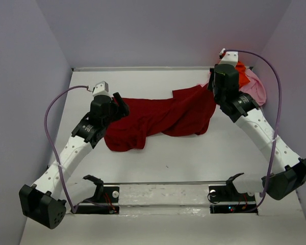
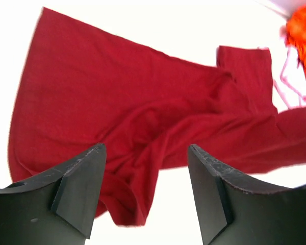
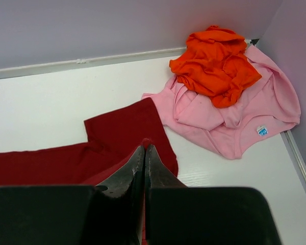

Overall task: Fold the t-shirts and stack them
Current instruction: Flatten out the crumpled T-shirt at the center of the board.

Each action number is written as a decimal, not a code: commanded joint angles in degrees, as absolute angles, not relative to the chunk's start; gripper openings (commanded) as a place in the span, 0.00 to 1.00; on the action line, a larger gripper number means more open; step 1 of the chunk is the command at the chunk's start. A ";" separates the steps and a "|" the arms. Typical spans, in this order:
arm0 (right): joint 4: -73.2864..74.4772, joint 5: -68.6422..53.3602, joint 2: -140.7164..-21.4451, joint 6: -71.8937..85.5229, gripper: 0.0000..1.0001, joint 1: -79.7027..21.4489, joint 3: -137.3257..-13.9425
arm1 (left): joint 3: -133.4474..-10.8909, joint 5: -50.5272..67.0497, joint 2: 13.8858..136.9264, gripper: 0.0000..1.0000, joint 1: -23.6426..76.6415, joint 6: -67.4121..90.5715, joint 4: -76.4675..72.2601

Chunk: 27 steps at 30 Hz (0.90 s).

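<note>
The dark red t-shirt's near corner (image 1: 141, 148) (image 2: 140, 222) juts toward the piece of metal. My left gripper needs to go there next and close on it.
The dark red t-shirt (image 1: 163, 118) lies crumpled across the middle of the table, stretched left to right. My right gripper (image 3: 145, 146) is shut on a pinch of its right side (image 3: 120, 138), near a sleeve. My left gripper (image 2: 147, 148) is open just above the shirt's left end (image 2: 107, 117), and nothing is between its fingers. The bright orange t-shirt (image 3: 214, 58) lies bunched on top of the light pink t-shirt (image 3: 234, 120) in the back right corner; both also show in the top view, the orange one (image 1: 240, 67) and the pink one (image 1: 255, 87).
Grey walls close the table at the back (image 1: 158, 30), the left and the right. The right arm (image 1: 255, 127) reaches over the table's right side. A metal strip (image 1: 163, 194) with the arm bases runs along the near edge.
</note>
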<state>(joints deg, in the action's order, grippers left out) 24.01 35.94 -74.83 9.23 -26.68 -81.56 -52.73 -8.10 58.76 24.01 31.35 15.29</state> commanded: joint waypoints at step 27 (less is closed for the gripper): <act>22.06 33.66 -75.06 10.55 0.00 -26.37 -80.77 | -26.91 2.55 51.94 0.68 32.60 49.30 3.26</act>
<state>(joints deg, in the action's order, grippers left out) 24.01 33.87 -75.46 10.13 -26.68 -80.55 -29.74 1.63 52.75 31.44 46.83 5.34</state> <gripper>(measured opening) 0.021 0.683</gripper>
